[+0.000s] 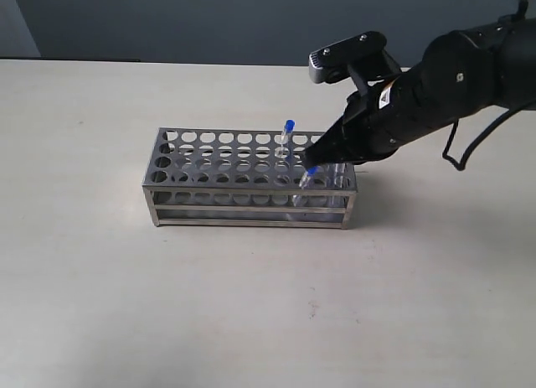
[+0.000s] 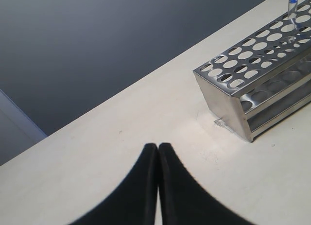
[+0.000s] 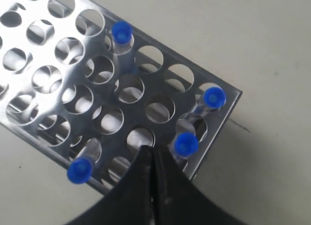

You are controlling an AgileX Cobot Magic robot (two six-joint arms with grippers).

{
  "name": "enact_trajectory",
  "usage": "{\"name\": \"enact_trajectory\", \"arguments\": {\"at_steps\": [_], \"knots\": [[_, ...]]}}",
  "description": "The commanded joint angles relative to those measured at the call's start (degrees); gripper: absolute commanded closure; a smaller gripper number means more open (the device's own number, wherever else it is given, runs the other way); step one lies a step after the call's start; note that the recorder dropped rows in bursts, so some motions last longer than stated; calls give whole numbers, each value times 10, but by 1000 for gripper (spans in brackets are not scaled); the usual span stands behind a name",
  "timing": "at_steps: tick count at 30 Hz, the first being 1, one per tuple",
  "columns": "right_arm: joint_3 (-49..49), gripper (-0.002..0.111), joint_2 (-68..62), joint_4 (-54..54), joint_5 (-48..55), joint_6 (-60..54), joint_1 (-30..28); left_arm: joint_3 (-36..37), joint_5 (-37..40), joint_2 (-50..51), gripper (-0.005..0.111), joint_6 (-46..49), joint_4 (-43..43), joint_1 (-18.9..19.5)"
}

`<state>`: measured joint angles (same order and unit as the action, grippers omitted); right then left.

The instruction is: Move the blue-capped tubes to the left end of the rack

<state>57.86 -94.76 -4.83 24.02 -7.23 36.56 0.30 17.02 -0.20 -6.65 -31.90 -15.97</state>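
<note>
I should open my right gripper, which is shut beside the nearer end tube's blue cap, and close it around that cap [image 3: 186, 145] before I lift the tube.
The grey metal rack [image 1: 201, 185] stands mid-table. In the right wrist view several blue-capped tubes stand in its holes: one [image 3: 121, 33] further along, two [image 3: 213, 97] [image 3: 186, 145] at the rack's near end, one [image 3: 79, 170] at the front row. The exterior view shows two blue caps [image 1: 289, 126] [image 1: 311, 172] at the rack's right part. My right gripper [image 3: 152, 150] is shut and empty, its tips just above the top plate [image 3: 48, 50] beside a capped tube. My left gripper [image 2: 158, 146] is shut, empty, over bare table away from the rack's left end [image 2: 221, 103].
The table [image 1: 100, 304] is pale beige. A dark wall [image 1: 209, 19] runs behind its far edge. The right arm [image 1: 444, 78] reaches over the rack's right end from the right.
</note>
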Motion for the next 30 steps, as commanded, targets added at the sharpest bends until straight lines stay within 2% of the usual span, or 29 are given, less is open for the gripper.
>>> {"name": "enact_trajectory", "arguments": {"at_steps": [1, 4, 9, 11, 17, 30], "knots": [[3, 109, 26, 5, 15, -3, 1, -3, -5, 2, 106, -3, -1, -2], [3, 105, 28, 17, 16, -3, 1, -3, -5, 2, 106, -3, -1, -2], [3, 71, 21, 19, -8, -3, 1, -3, -5, 2, 106, -3, -1, -2], [3, 66, 19, 20, -25, 2, 1, -3, -5, 2, 106, -3, -1, -2], [3, 73, -8, 35, -47, 3, 1, -3, -5, 2, 106, -3, -1, -2], [3, 75, -54, 48, -48, 19, 1, -3, -3, 2, 106, -3, 2, -2]]}}
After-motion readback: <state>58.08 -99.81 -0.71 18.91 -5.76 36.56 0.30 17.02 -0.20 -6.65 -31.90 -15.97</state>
